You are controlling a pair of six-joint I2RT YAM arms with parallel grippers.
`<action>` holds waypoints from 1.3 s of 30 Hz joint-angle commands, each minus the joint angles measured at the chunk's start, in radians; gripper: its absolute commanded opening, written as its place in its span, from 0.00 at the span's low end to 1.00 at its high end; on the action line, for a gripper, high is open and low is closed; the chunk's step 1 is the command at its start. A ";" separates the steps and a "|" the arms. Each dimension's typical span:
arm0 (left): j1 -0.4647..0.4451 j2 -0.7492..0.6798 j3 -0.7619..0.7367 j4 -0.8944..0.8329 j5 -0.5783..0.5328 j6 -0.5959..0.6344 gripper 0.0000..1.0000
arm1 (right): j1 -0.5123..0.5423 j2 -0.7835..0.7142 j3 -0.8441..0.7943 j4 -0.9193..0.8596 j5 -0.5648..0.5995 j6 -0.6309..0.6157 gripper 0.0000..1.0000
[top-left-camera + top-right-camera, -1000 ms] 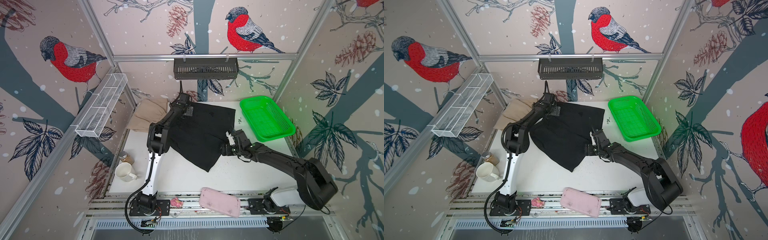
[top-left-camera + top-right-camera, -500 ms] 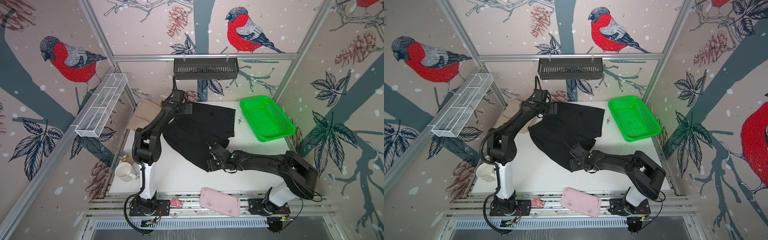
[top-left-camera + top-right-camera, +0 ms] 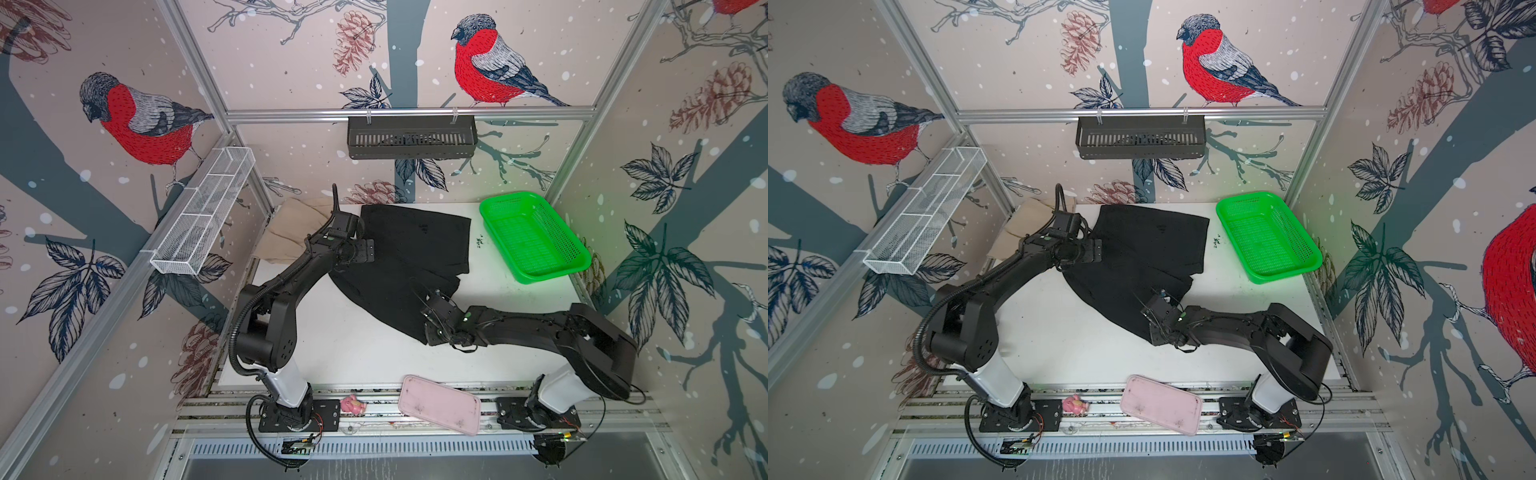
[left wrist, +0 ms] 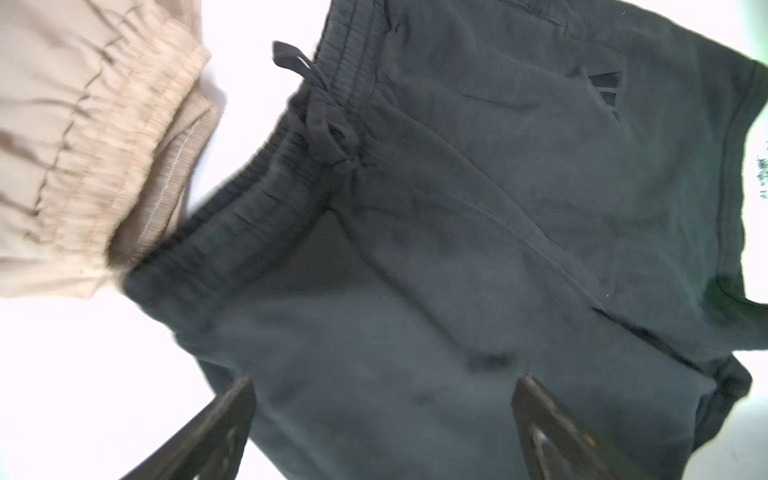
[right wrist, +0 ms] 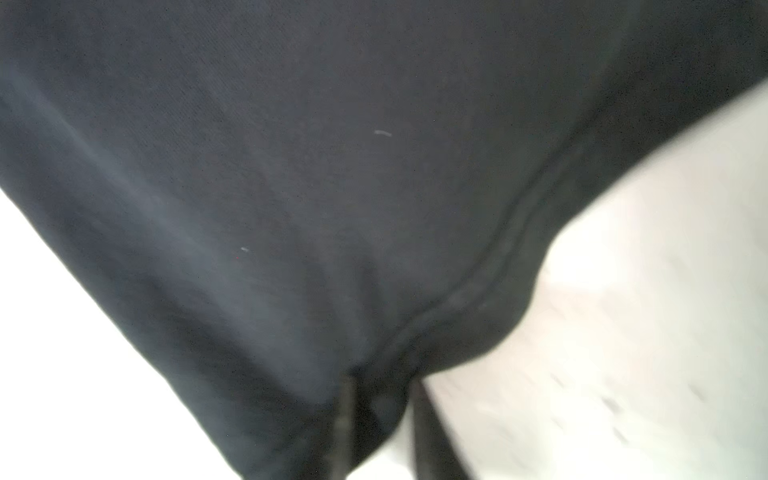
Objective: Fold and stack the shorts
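The front leg of the black shorts is slanted and creased, so next I grab the hem's outer corner [image 3: 426,341] with my right gripper and pull the leg straight before folding.
The black shorts [image 3: 415,249] [image 3: 1150,245] lie spread on the white table, waistband and drawstring [image 4: 324,120] towards the back left. The beige shorts [image 3: 291,224] [image 4: 83,145] lie bunched at the back left corner, next to the black waistband. My left gripper [image 3: 365,251] [image 4: 384,380] hangs open over the black shorts near the waistband, holding nothing. My right gripper [image 3: 428,332] [image 5: 382,390] is low at the front corner of the black shorts, shut on a pinch of the hem.
A green mesh basket [image 3: 532,237] stands at the back right of the table [image 3: 353,345]. A pink tray [image 3: 438,405] and a small pink toy [image 3: 353,405] lie on the front rail. A white wire rack [image 3: 203,216] hangs on the left wall, a black shelf [image 3: 411,137] on the back wall.
My right gripper swung from the shorts' right edge to their front corner and shut on the hem. My left gripper stayed open and drifted a little forward from the waistband.
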 commanded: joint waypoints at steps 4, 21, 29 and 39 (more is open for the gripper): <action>0.006 -0.140 -0.133 0.049 -0.033 -0.068 0.97 | -0.113 -0.214 -0.106 -0.224 -0.042 0.091 0.03; 0.127 -0.363 -0.545 0.300 0.050 -0.196 0.97 | -0.141 -0.468 -0.239 -0.099 -0.162 0.247 0.58; 0.162 -0.318 -0.640 0.598 0.196 -0.211 0.97 | -0.064 -0.347 -0.240 -0.018 -0.127 0.245 0.33; 0.163 -0.167 -0.634 0.640 0.207 -0.185 0.81 | -0.128 -0.446 -0.281 -0.052 -0.102 0.208 0.04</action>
